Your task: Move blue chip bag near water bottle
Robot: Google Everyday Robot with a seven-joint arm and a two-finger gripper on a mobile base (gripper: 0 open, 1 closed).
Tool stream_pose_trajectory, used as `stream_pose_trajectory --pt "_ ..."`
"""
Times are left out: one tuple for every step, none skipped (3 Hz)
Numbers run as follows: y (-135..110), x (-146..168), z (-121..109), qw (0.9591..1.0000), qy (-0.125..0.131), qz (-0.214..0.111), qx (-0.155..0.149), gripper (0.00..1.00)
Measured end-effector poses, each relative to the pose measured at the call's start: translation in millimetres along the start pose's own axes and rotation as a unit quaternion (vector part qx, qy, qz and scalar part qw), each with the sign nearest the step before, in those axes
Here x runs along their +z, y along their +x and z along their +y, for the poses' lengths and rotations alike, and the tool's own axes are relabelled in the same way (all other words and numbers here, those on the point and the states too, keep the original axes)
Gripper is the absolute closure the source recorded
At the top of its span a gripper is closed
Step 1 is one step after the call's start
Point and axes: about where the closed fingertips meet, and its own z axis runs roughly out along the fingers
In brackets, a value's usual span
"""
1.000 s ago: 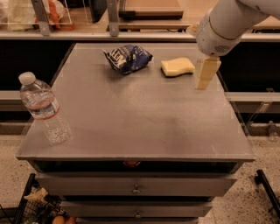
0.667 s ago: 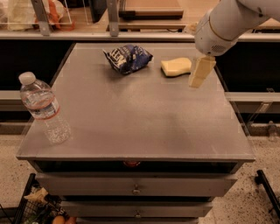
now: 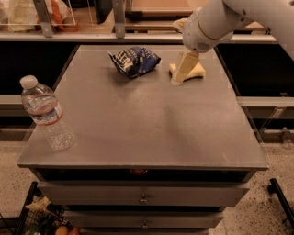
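Note:
The gripper I have should next move from beside the pale yellow sponge over to the middle of the blue chip bag (image 3: 134,60) and close there.
The blue chip bag (image 3: 134,60), crumpled dark-blue foil with white lettering, lies at the back middle of the grey table (image 3: 147,119). The water bottle (image 3: 47,114), clear with a white cap and a red-and-white label band, stands upright at the table's front left corner. My gripper (image 3: 180,75) hangs from the white arm at the upper right, pointing down in front of the pale yellow sponge, to the right of the bag and apart from it. It holds nothing that I can see.
A pale yellow sponge (image 3: 196,70) lies at the back right, partly behind the gripper. A shelf with bags and boxes runs behind the table (image 3: 50,13). Drawers sit below the tabletop (image 3: 143,198). A basket (image 3: 41,215) stands on the floor at the lower left.
The gripper has moved left, from beside the sponge's right side to in front of the sponge, closer to the chip bag. The bag and bottle have not moved.

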Motion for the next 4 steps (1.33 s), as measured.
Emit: stream_pose_trajectory --pt "-17.3 32.9 -17.6 0.9997 0.007 -0.024 -0.004 0.0" --pt "-32.4 66.0 -30.7 0.999 0.004 -0.042 -0.01 0.0" --pt "-48.5 88.6 -41.0 0.9981 0.007 -0.059 -0.014 0.0" --pt "-65.5 110.9 -45.5 0.9968 0.0 -0.077 -0.023 0.0"
